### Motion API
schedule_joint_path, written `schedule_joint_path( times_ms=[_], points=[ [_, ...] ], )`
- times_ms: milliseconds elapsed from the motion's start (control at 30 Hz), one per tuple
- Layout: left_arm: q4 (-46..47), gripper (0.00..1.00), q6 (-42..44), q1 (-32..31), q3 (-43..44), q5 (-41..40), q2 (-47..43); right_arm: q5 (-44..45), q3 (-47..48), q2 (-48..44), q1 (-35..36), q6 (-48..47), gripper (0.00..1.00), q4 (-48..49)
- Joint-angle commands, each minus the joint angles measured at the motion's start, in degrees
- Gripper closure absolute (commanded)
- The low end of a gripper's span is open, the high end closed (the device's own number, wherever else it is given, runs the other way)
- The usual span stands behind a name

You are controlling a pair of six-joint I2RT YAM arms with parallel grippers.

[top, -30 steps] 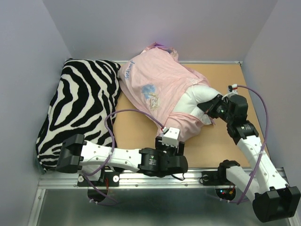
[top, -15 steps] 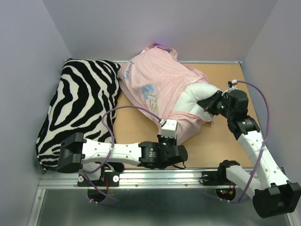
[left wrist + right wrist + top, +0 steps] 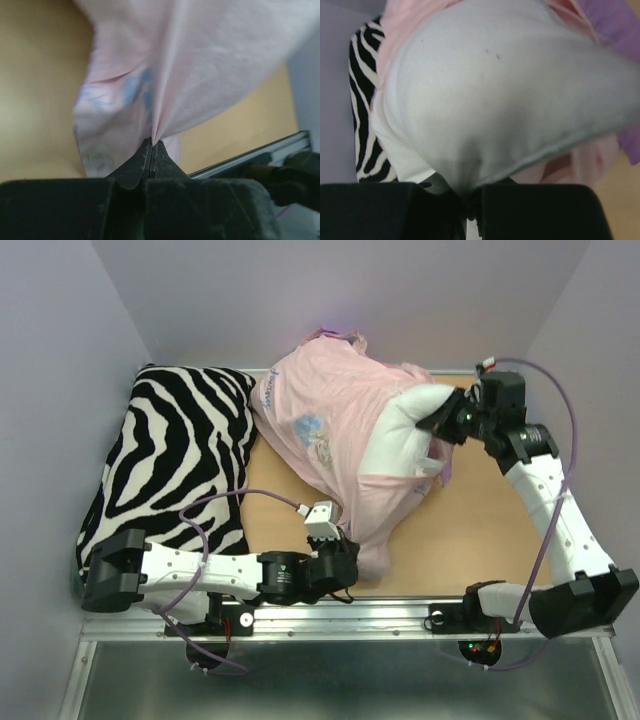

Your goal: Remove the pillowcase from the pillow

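I should use my right gripper to set the bare end of the white pillow down on the wooden table (image 3: 438,491) next to the purple edge of the pillowcase.
The pillowcase (image 3: 330,420) shows its pale pink inside and covers most of the white pillow (image 3: 400,440), whose right end sticks out bare. My left gripper (image 3: 347,542) is at the case's near hem. In the left wrist view it (image 3: 151,143) is shut on a pinched fold of the pillowcase (image 3: 200,65), and the cloth is stretched tight away from the tips. My right gripper (image 3: 443,421) holds the pillow's bare corner, raised off the table. In the right wrist view it (image 3: 470,195) is shut on the pillow (image 3: 495,100), with the pillowcase (image 3: 592,160) bunched behind.
A zebra-striped pillow (image 3: 170,470) lies along the left side, touching the pillowcase's far-left end. Grey walls close in the left, back and right. A metal rail (image 3: 400,612) runs along the near edge of the wooden table (image 3: 480,530).
My left gripper shut on the pillowcase's near hem and drew back toward the near left. My right arm carried the pillow's corner up and toward the back wall, stretching the case.
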Motion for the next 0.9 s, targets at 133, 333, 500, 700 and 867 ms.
schedule_joint_path(
  times_ms=[133, 333, 500, 700, 867],
  points=[
    [-3.2, 1.00, -5.1, 0.1, -13.3, 8.8, -1.2, 13.2, 35.4, 11.4, -2.0, -2.0, 1.00, 6.3],
    [0.7, 1.00, -7.5, 3.6, -18.1, 10.3, -4.1, 13.5, 48.0, 16.5, -2.1, -1.4, 0.99, 2.2],
    [7.7, 1.00, -1.7, 10.2, -20.4, 12.7, -1.5, 13.5, 56.7, 19.7, -2.2, -0.9, 0.99, -1.0],
    [9.0, 1.00, -0.2, 10.5, -17.6, 13.9, 5.9, 16.2, 61.8, 21.0, -2.1, -2.5, 0.99, -4.6],
    [13.0, 1.00, 2.6, 14.2, -19.2, 16.0, 4.1, 12.9, 57.6, 18.9, -2.1, -2.1, 0.99, -4.5]
  ],
)
